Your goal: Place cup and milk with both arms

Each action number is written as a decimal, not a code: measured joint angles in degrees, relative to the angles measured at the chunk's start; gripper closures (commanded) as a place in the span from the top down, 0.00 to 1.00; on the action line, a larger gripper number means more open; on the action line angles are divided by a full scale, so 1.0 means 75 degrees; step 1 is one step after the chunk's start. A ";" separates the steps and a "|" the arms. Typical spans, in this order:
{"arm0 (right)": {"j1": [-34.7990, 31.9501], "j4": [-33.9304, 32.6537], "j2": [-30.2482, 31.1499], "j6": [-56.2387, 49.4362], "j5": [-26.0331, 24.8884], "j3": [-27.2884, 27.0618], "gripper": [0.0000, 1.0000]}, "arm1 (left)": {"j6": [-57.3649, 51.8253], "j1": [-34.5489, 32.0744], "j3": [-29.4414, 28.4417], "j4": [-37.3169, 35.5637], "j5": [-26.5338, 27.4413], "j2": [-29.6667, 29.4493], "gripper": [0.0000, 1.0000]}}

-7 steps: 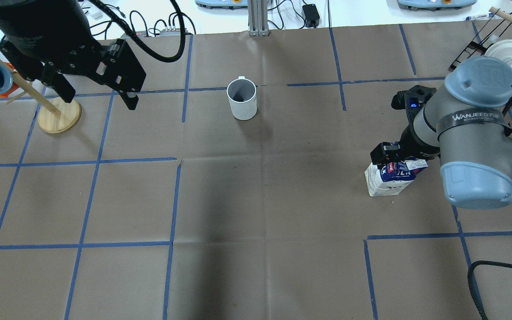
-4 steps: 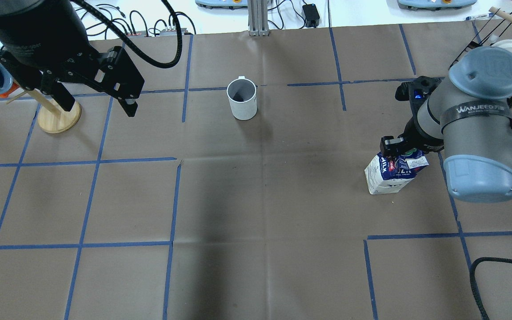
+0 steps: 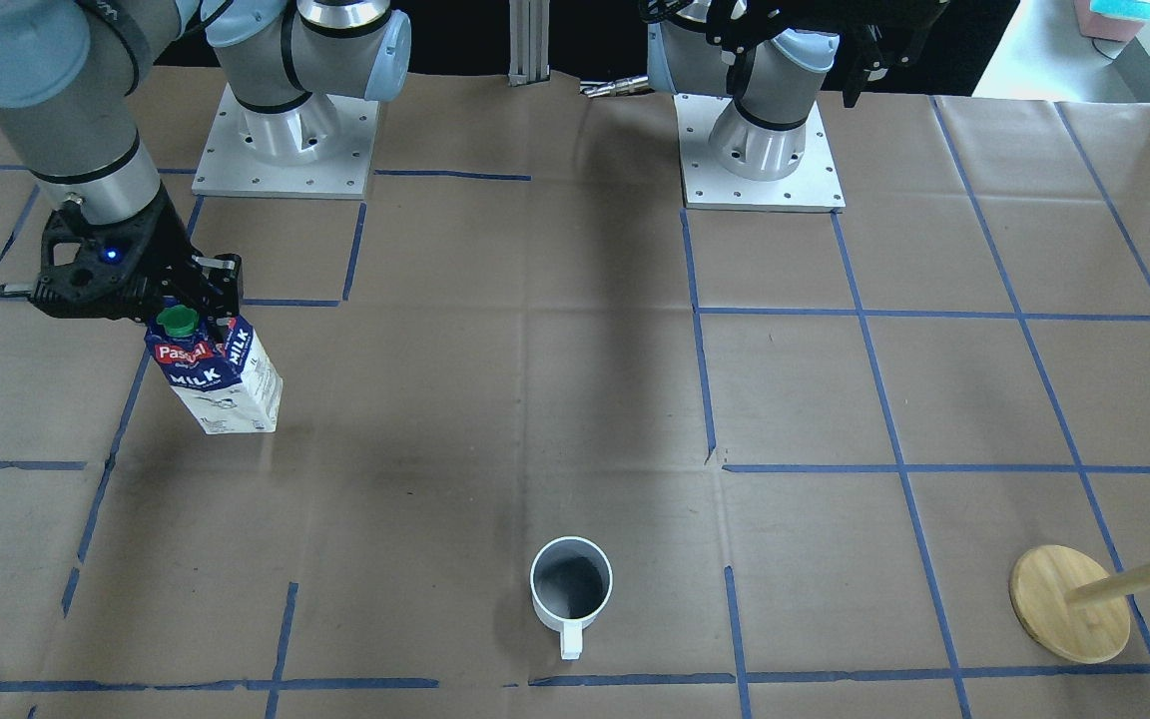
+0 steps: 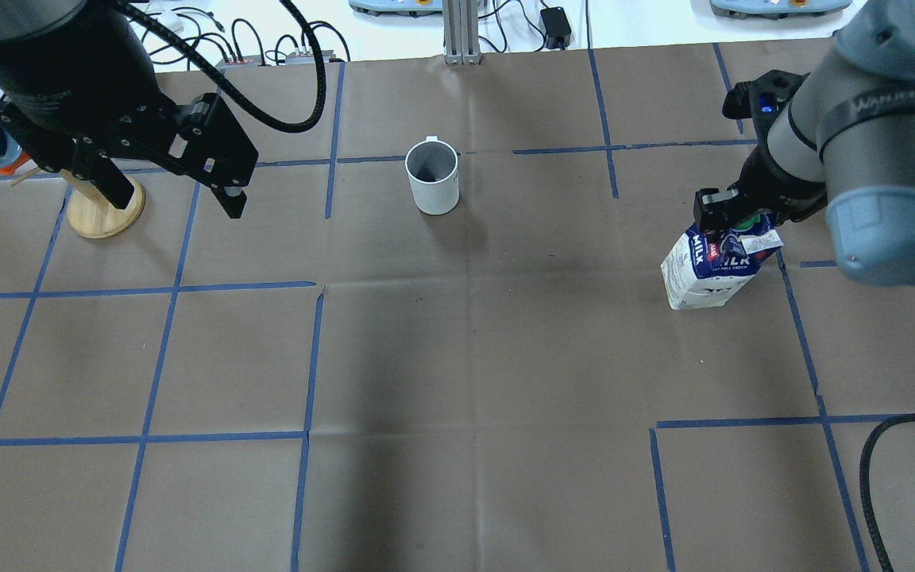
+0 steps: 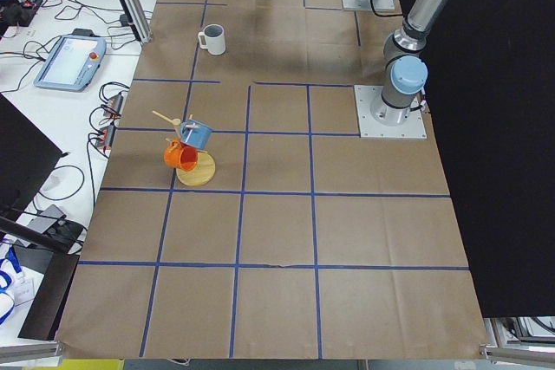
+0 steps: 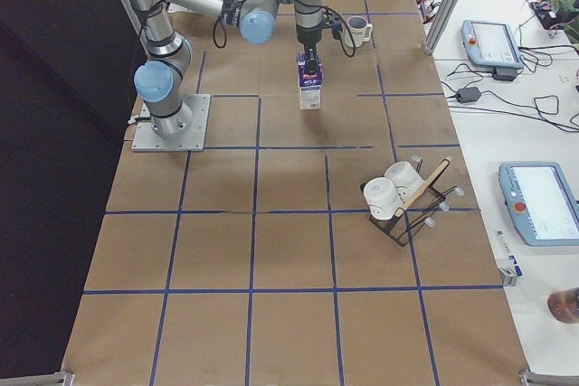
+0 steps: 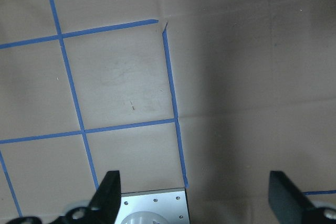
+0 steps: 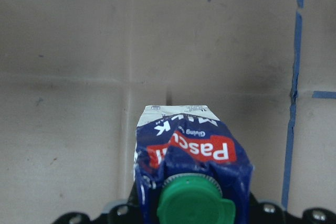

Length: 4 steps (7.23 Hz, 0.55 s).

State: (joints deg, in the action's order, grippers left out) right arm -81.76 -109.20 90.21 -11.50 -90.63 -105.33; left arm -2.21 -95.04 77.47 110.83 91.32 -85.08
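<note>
Next, my right gripper lets go of the milk on the paper (image 3: 500, 601), beside the white cup and near the gap in the blue tape.
The milk (image 4: 710, 268) is a blue and white carton with a green cap, tilted, at the right of the table. My right gripper (image 4: 731, 220) is shut on its gable top, which also shows in the front view (image 3: 219, 371) and close up in the right wrist view (image 8: 189, 148). Its base is clear of the paper. The white cup (image 4: 432, 178) stands upright and alone at the far middle, its handle toward the far edge (image 3: 571, 589). My left gripper (image 4: 175, 191) hangs open and empty high over the left side, well left of the cup; the left wrist view (image 7: 195, 196) shows paper, tape and part of an arm base plate.
A wooden mug stand (image 4: 105, 208) with a blue and an orange cup stands at the far left. A black rack (image 6: 401, 198) with white cups lies at the far right. The arm base plates (image 3: 286, 140) are at the near edge. A black cable (image 4: 870, 477) loops at the right.
My right gripper has carried the milk away from the robot and slightly to the right. The left gripper has shifted only slightly. The cup has not moved.
</note>
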 measured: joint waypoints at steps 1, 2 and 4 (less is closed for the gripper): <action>-0.0138 0.0637 -0.0365 0.0194 -0.0008 0.0788 0.57 | 0.0070 0.0007 0.0133 -0.0013 0.0003 0.0099 1.00; -0.0506 0.0981 -0.0863 0.0592 -0.0010 0.1559 0.57 | 0.0108 0.0011 0.0214 -0.0019 0.0005 0.0159 1.00; -0.1592 0.1272 -0.2315 0.1782 -0.0020 0.3364 0.57 | 0.0120 0.0023 0.0280 -0.0022 0.0003 0.0188 1.00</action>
State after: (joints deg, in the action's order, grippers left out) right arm -93.70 -99.65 72.85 1.87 -90.78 -80.10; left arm -1.31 -94.87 79.56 110.66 91.34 -83.68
